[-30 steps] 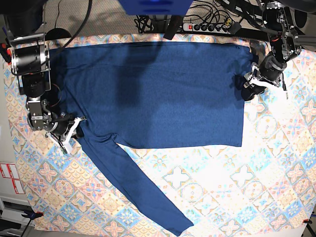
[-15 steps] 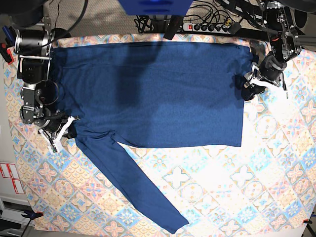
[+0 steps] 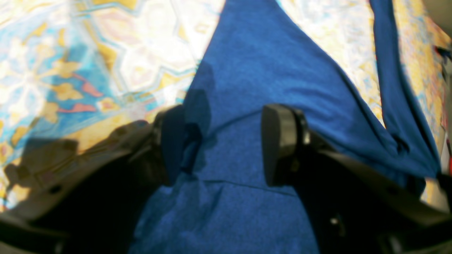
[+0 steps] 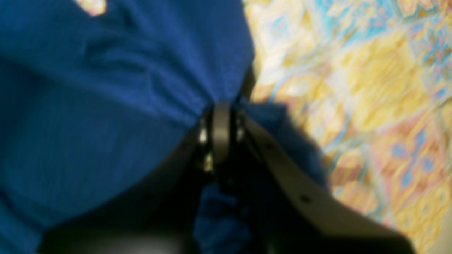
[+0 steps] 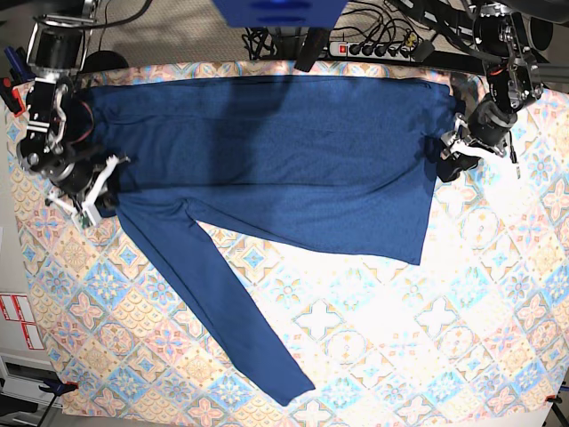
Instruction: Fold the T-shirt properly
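Observation:
My left gripper moves next toward the far left corner of the dark navy T-shirt and closes on the T-shirt's side edge (image 5: pixel 424 228) (image 3: pixel 202 63) next to that corner.
The dark navy T-shirt (image 5: pixel 267 160) lies spread across the far half of the table, one long sleeve (image 5: pixel 222 311) trailing toward the front. At the left of the base view my right gripper (image 5: pixel 93 191) is shut on the cloth near the shoulder; the right wrist view shows bunched fabric (image 4: pixel 106 106) pinched at the closed tips of the right gripper (image 4: pixel 220 130). My left gripper (image 5: pixel 449 153) sits at the shirt's right edge. In the left wrist view the left gripper (image 3: pixel 226 141) is open, its jaws astride the blue cloth (image 3: pixel 265 63), which lies between and under them.
A patterned tablecloth (image 5: pixel 400 338) covers the table. A power strip with cables (image 5: pixel 373 46) and a blue object (image 5: pixel 276 11) sit beyond the far edge. Labels (image 5: pixel 18 320) are stuck beside the left table edge.
My right gripper has moved back and left with the shirt in it, dragging the body and sleeve that way; the lower hem now slants. The left gripper has stayed put.

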